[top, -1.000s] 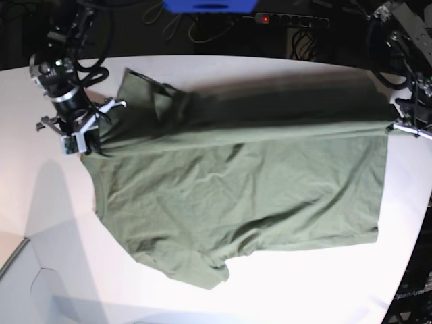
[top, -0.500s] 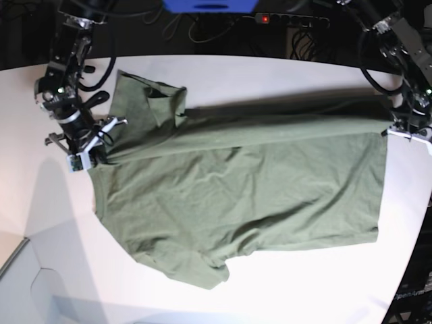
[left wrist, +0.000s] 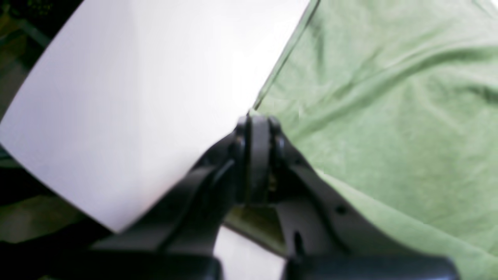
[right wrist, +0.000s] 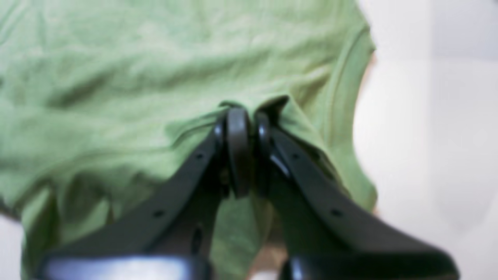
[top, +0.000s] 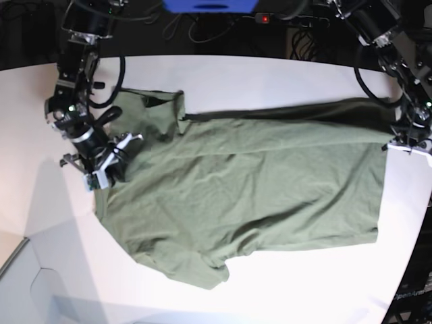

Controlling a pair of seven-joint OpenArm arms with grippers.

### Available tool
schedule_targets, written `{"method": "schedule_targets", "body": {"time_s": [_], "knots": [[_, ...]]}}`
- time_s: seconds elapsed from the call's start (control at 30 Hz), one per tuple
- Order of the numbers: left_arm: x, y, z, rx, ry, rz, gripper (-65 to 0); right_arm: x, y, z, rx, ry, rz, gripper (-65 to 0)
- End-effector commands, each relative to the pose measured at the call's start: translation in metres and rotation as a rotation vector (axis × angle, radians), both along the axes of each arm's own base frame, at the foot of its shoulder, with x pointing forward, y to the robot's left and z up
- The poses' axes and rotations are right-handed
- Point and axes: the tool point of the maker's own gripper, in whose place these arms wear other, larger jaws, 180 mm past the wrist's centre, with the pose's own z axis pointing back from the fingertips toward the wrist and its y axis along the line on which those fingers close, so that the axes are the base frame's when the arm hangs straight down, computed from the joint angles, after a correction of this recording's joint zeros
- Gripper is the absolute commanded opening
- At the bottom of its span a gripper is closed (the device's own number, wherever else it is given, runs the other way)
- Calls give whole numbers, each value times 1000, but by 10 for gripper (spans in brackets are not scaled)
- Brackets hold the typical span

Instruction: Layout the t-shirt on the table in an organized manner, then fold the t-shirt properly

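I will open my left gripper and take the t-shirt (top: 379, 104) again closer to my base, because the upper layer's edge it holds falls short of the t-shirt's far edge.
The olive-green t-shirt (top: 250, 189) lies spread on the white table (top: 283, 77), its upper half folded over toward the front. My right gripper (top: 108, 165) is shut on the shirt's shoulder edge at the left; the right wrist view shows its jaws (right wrist: 243, 116) pinching a fold of green cloth (right wrist: 116, 77). My left gripper (top: 398, 138) is shut on the shirt's hem corner at the right; the left wrist view shows its jaws (left wrist: 256, 120) closed on the edge of the cloth (left wrist: 389, 116), just above the table (left wrist: 155, 97).
A blue box (top: 209, 5) and a power strip (top: 290, 19) with cables sit beyond the table's far edge. The table's curved edge runs close to my left gripper on the right. One sleeve (top: 196, 266) points toward the front edge.
Both grippers have moved toward the front with the folded edge, pulling the upper layer further over the shirt. The fold line now lies lower, and the far sleeve has followed.
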Motion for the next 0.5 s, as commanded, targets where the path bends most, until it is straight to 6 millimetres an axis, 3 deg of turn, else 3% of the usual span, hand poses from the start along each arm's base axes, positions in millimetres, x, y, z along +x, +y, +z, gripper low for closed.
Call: {"method": "schedule_targets", "body": {"time_s": [0.0,0.2,0.47], "knots": [[8,8,16,32,-48,7,-649,10,0,11,11,-43,1,-650],[9,8,17,35,-48,4,-649,16,-9,0,6,-10,-1,-650],[11,15,-5,5,-35,27,-649,30,-14,6,10,-24,-9,-650]]}}
